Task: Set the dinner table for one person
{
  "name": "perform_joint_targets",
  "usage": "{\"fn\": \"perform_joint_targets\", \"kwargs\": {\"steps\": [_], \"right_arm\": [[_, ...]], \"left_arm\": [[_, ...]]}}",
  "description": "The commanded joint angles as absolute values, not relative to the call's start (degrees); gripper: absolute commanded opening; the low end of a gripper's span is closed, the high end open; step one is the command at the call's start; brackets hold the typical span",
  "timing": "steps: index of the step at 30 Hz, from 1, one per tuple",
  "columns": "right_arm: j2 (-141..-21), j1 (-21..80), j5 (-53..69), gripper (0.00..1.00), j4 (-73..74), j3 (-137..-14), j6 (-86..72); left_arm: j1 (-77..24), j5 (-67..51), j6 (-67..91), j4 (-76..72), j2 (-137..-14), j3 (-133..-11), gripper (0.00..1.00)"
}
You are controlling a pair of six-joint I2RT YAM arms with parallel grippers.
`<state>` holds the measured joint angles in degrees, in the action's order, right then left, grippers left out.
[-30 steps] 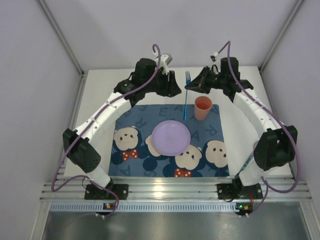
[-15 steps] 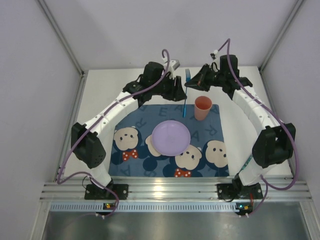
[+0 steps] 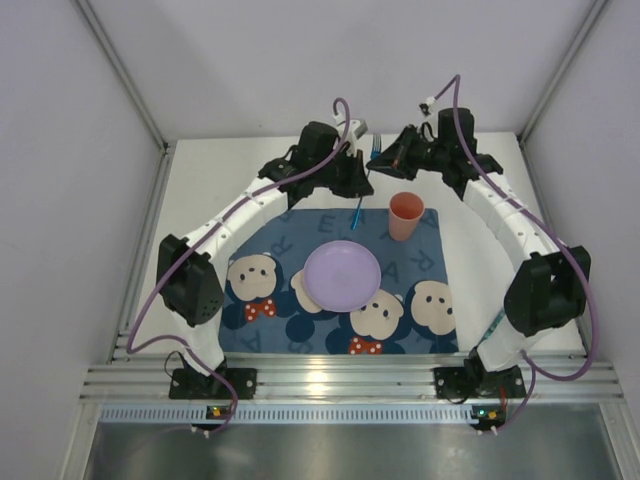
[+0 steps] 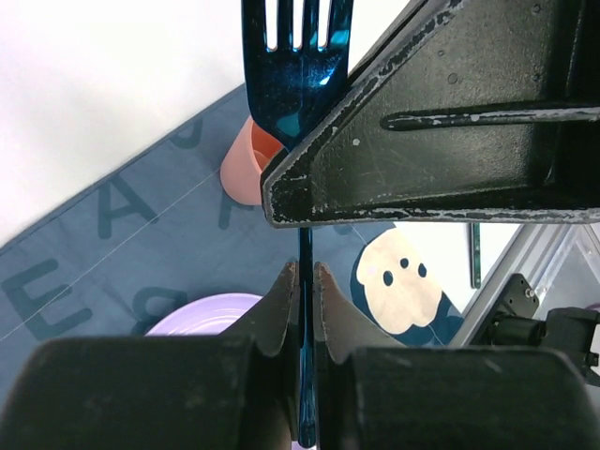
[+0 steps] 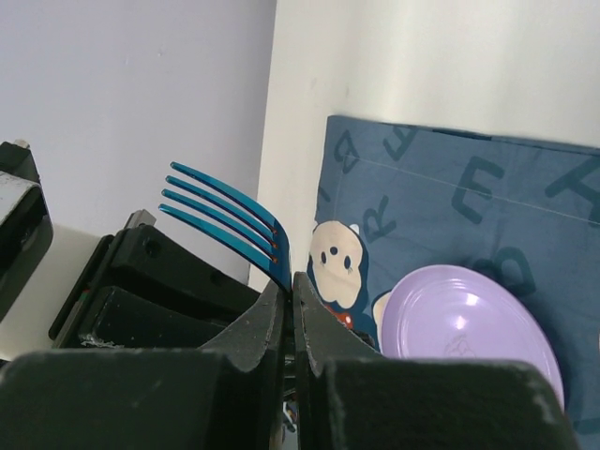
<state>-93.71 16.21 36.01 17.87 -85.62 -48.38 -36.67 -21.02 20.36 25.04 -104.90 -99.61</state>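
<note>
The robot's left gripper will release the blue fork on the mat's bear face across the lilac plate from the orange cup (image 3: 268, 286). The fork now hangs over the mat's far edge.
A blue metal fork (image 3: 364, 185) hangs over the far edge of the mat on the white dinner table (image 3: 195, 200), tines up. My right gripper (image 3: 386, 158) is shut on its neck just under the tines (image 5: 225, 217). My left gripper (image 3: 356, 180) is shut on its handle (image 4: 306, 253) lower down. In the left wrist view the tines (image 4: 296, 47) rise above my closed left gripper (image 4: 304, 272), with the right gripper's black body (image 4: 450, 122) beside them. In the right wrist view my right gripper (image 5: 292, 281) pinches the fork.
A dark blue bear-print mat (image 3: 430, 265) lies on the table's middle. On it stand a lilac plate (image 3: 342, 275) and, at its far right, an orange cup (image 3: 405, 215). Grey walls enclose the table on three sides.
My left arm swung right and its gripper closed on the fork's handle. The fork, held by the right gripper, shifted slightly left and tilted.
</note>
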Motion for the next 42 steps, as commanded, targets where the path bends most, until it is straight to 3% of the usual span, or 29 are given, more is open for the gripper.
{"fn": "perform_joint_targets", "kwargs": {"steps": [1,3,6,7,8,17,23,34,42], "right_arm": [[-92.90,17.75,38.85,0.00,15.64,-86.48,-49.83],[-94.04,17.84,39.29,0.00,15.56,-87.18,-49.75],[-96.05,17.58,40.25,0.48,15.64,-89.03,-50.45],[-96.50,17.49,40.25,0.89,16.08,-89.64,-50.28],[-96.94,17.23,40.34,0.99,16.26,-90.95,-50.27],[-98.44,10.21,42.36,1.00,19.42,-95.89,-47.90],[-95.63,1.94,44.47,1.00,21.09,-91.33,-45.53],[-91.50,-4.39,44.12,1.00,23.64,-84.47,-43.07],[-89.21,-6.23,43.25,1.00,25.48,-81.83,-41.93]], "left_arm": [[-37.09,-19.87,18.63,22.14,-105.20,-103.09,0.00],[-37.00,-18.29,17.49,23.72,-105.29,-103.53,0.00],[-36.91,-15.40,15.47,27.06,-105.03,-102.84,0.00],[-36.57,-14.51,15.12,27.68,-104.16,-101.44,0.00],[-36.21,-14.33,14.94,28.03,-103.54,-100.38,0.00],[-28.05,-8.10,14.50,33.92,-96.95,-86.50,0.00],[-18.11,-7.65,14.59,39.11,-92.47,-75.25,0.00],[-14.85,-13.01,19.78,36.03,-87.98,-54.67,0.00],[-13.98,-13.62,19.86,36.39,-88.85,-52.30,0.46]]}}
